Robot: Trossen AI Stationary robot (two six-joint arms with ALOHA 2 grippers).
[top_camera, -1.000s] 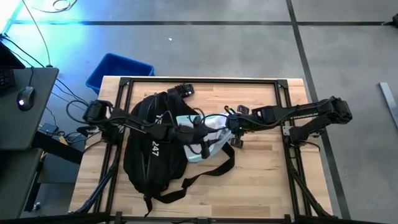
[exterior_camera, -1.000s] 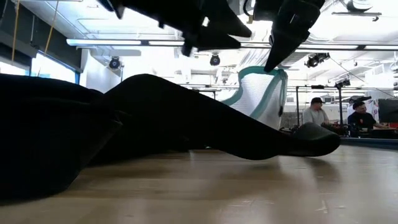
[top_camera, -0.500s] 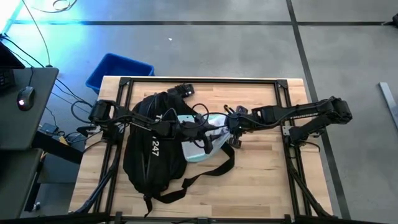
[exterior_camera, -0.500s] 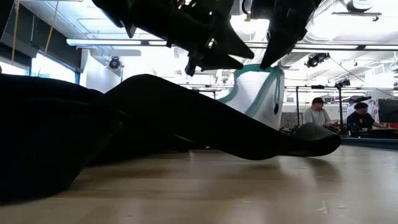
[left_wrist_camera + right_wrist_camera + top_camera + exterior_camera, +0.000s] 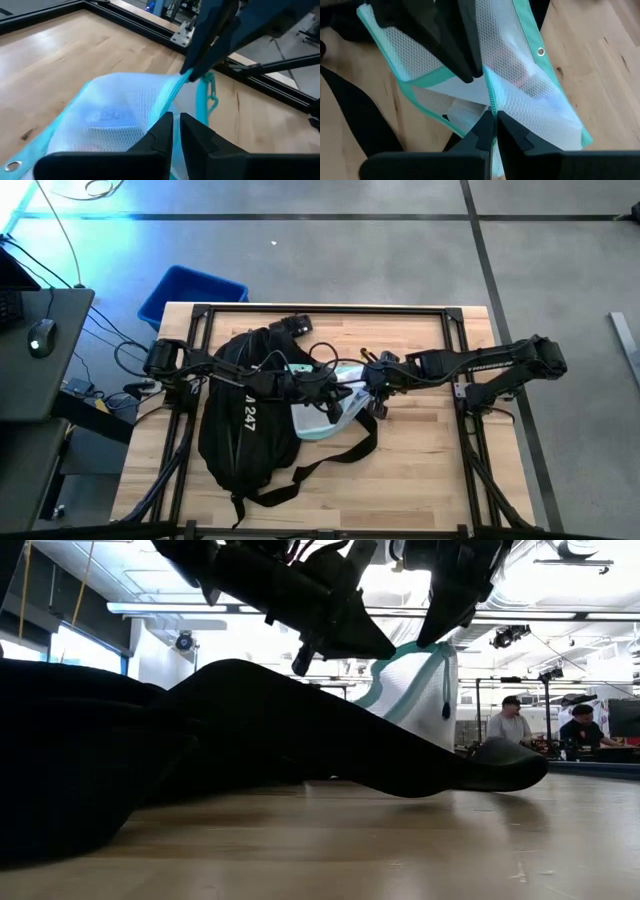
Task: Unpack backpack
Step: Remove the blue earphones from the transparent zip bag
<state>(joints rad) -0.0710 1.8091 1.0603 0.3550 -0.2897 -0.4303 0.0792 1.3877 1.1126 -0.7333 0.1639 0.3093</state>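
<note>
The robot's left gripper is pinching the pouch's teal edge beside the right gripper's fingers, so next the left gripper takes a new grip farther along the pouch's edge (image 5: 374,688) before the right gripper opens.
The black backpack (image 5: 245,430) lies on its side on the left half of the wooden table, its straps (image 5: 335,455) trailing toward the middle. A white mesh pouch with teal trim (image 5: 322,412) lies beside it at the table's centre. In the low view the pouch (image 5: 420,685) stands behind a black strap that hides its lower end. My left gripper (image 5: 330,388) and my right gripper (image 5: 358,385) meet over the pouch's top, tip to tip, each shut on it. My left gripper pinches the pouch's mesh right beside the teal zip line (image 5: 170,102) between its two fingers. It slants down from the table's left side. The pouch's top is held up, and its lower part lies beneath the fingers. My right gripper pinches the teal zip line (image 5: 491,102) at the pouch's upper edge, close to a dangling teal pull (image 5: 210,97). It slants down from the table's right side, its fingers (image 5: 200,60) pointing at my left gripper's. The pouch hangs below, mesh spread to both sides.
A blue bin (image 5: 190,295) stands on the floor beyond the table's far left corner. Black frame rails (image 5: 320,310) run along the table's edges. Bare wood lies to the right and near side. People (image 5: 510,722) sit far behind the table.
My left gripper has gone a little down to the pouch's top and rolled somewhat, beside my right gripper. My right gripper has kept its hold in place. The pouch has stayed held up.
</note>
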